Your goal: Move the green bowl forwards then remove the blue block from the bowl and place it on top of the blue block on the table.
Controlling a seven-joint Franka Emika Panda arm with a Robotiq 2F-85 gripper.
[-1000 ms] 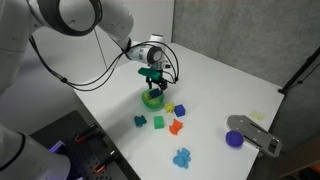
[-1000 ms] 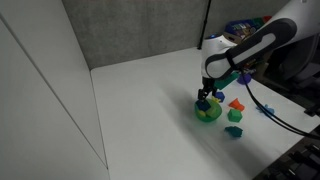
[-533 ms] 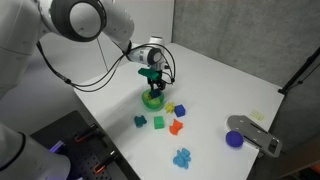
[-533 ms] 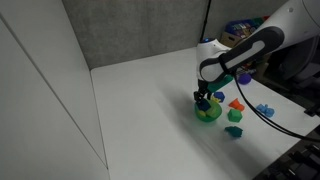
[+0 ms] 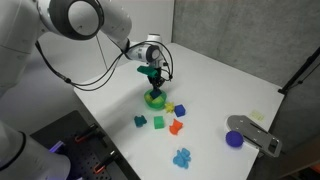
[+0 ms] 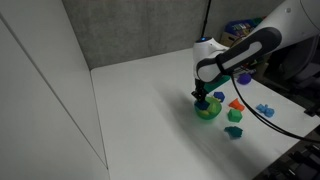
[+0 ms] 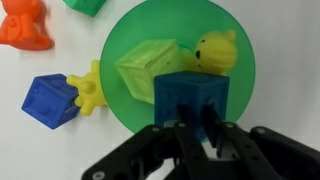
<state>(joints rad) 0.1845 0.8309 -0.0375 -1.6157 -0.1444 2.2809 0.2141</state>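
The robot's gripper should release the blue block from the bowl on the other blue block (image 5: 181,106) (image 7: 46,104) next to the yellow figure.
The green bowl (image 7: 128,42) stands on the white table and shows in both exterior views (image 5: 154,99) (image 6: 207,111). It holds a blue block (image 7: 190,92), a green block (image 7: 148,68) and a yellow toy (image 7: 215,50). A second blue block (image 7: 50,100) lies on the table just outside the bowl, beside a yellow figure (image 7: 90,88). My gripper (image 7: 200,130) hangs directly over the bowl (image 5: 153,80) (image 6: 203,96). Its fingers stand close together over the near side of the blue block in the bowl. Only a thin slit is left between them, and the blue block is clamped there.
An orange toy (image 7: 25,25) and a green piece (image 7: 88,5) lie past the bowl. More small toys are scattered beside it (image 5: 158,123), a light blue one (image 5: 181,157) nearer the table edge. A purple ball (image 5: 234,139) on a grey holder stands far off.
The fingers have come together from wide open to nearly touching. The arm has stayed over the bowl, and the bowl and blocks have not moved.
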